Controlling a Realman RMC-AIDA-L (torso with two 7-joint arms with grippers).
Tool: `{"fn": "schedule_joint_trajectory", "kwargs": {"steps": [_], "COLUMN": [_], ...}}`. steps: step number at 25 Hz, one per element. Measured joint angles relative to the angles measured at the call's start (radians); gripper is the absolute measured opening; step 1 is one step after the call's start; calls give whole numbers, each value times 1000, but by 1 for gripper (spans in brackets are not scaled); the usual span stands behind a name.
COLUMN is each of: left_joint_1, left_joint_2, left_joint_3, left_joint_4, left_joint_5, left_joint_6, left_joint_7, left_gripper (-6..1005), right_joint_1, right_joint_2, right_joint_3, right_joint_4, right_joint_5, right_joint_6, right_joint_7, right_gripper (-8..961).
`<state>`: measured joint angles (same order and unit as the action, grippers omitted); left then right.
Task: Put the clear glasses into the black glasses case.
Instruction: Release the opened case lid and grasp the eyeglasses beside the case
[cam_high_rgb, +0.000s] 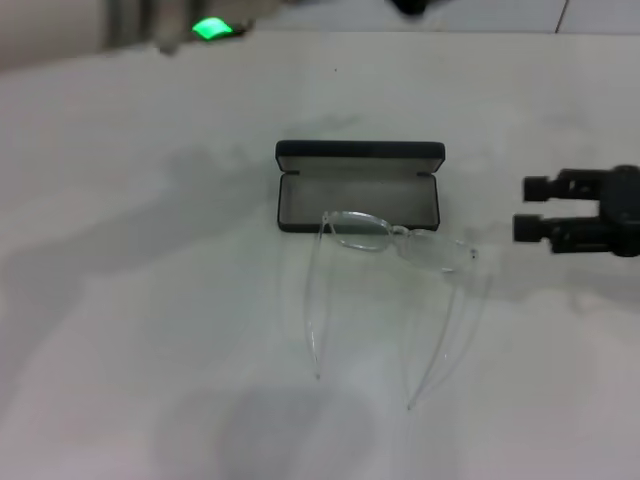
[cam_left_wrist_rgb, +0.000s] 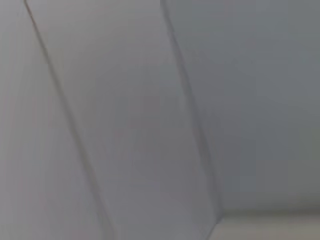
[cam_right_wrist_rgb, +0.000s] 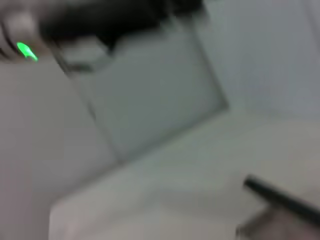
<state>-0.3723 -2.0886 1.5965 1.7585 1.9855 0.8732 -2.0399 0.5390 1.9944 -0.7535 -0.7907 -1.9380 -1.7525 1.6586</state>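
Next, my right gripper goes to the clear glasses' front frame and closes around it by the bridge.
The black glasses case (cam_high_rgb: 360, 155) lies open at the table's middle, its lid standing up at the back and the grey lining bare. The clear glasses (cam_high_rgb: 400, 240) lie unfolded just in front of it. Their front frame is at the case's front edge and their long thin arms stretch toward me. My right gripper (cam_high_rgb: 532, 208) hovers to the right of the glasses, open, its two black fingertips (cam_high_rgb: 536, 187) pointing at them with nothing between. My left arm (cam_high_rgb: 210, 28) reaches across the back from the left past the middle, with a green light. The blurred dark shape beside that light in the right wrist view is its gripper (cam_right_wrist_rgb: 125, 20).
The white table (cam_high_rgb: 130, 300) spreads wide on every side of the case and glasses. A wall and floor seams fill the left wrist view. The right wrist view shows a black straight edge (cam_right_wrist_rgb: 280, 200) low over the table.
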Motion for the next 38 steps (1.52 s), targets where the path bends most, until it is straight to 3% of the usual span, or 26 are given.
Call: {"fn": "schedule_joint_trajectory", "kwargs": {"steps": [3,7,11,14,17,21,27,34,38], "left_joint_1": [44,92,117,119,125,145,136,136,124], "left_joint_2": [0,-1,-2,-2,-2,-2,-3,-2,6], "left_joint_3": [-120,-236,-290,-298,-300,-303,-309,-344,-374], "left_joint_4": [-32,-89,-183,-255,-296,-319,-364,-403,-435], "left_joint_5": [-314,-487,-595,-638,-665,-682,-687,-700,-685], "left_joint_6": [153,350,476,522,541,553,592,599,678], "left_joint_7": [148,220,311,363,406,453,471,476,477], "left_gripper": [488,385,272,185,188,190,190,190,189], "right_joint_1": [68,190,308,376,460,553,600,597,597], "right_joint_2": [1,-3,-1,13,25,25,32,33,33], "right_joint_3": [-95,-198,-249,-254,-280,-369,-450,-557,-621], "right_joint_4": [-111,-183,-188,-176,-114,6,93,150,175], "right_joint_5": [-89,-201,-328,-440,-526,-550,-535,-452,-416], "right_joint_6": [12,36,74,90,114,184,269,358,392], "right_joint_7": [178,362,466,504,526,548,549,536,535], "right_gripper": [732,731,730,729,729,728,727,725,724]}}
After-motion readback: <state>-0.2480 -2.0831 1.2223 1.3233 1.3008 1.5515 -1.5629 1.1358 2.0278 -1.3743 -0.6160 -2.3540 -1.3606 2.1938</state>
